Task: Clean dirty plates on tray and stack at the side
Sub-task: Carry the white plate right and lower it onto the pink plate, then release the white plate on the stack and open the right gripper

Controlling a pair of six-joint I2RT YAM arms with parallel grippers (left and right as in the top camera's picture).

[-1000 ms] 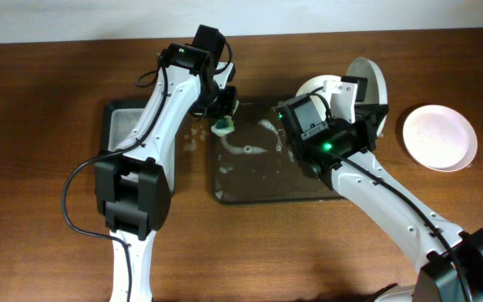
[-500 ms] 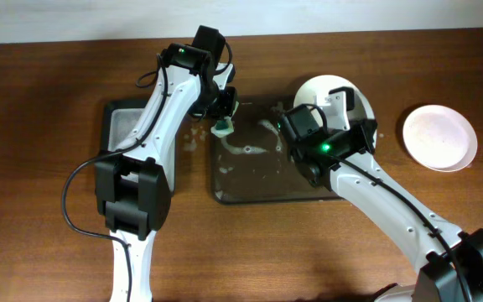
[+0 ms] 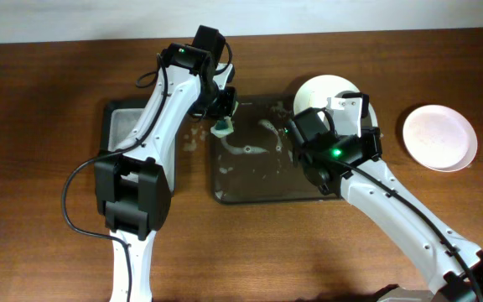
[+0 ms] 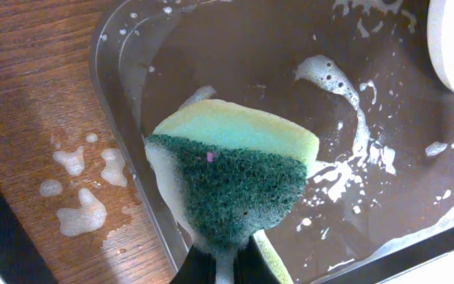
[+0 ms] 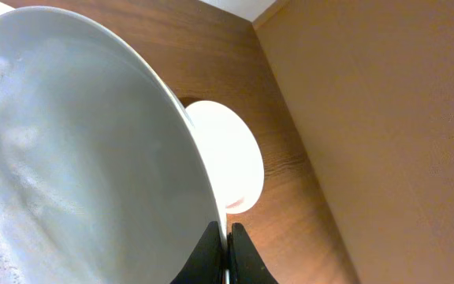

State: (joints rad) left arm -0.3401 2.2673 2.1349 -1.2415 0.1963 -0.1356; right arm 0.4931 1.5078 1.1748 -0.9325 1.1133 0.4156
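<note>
Next, I release the wet plate, now held over the tray's far corner, from my right gripper on top of the pink plate lying on the bare wood (image 3: 441,138) (image 5: 224,157).
The large dark tray (image 3: 250,189) lies mid-table, wet with soap foam; it also shows in the left wrist view (image 4: 235,47). My right gripper (image 5: 228,237) is shut on the rim of a white plate (image 3: 321,91), held over the tray's far right corner; the plate fills the right wrist view (image 5: 77,150). A pink plate (image 3: 439,137) lies on the table at the right, also in the right wrist view (image 5: 227,162). My left gripper (image 4: 225,264) is shut on a green-and-yellow sponge (image 4: 239,170) over the tray's far left corner (image 3: 223,127).
A smaller narrow dark tray (image 3: 121,126) with grey soapy inside stands left of the big tray. Foam spots (image 4: 81,213) lie on the wood between them. A wall runs along the table's far edge.
My right arm has turned the held plate from tilted on edge to flatter, facing up, and shifted it left over the tray's corner. The left arm and sponge have not moved.
</note>
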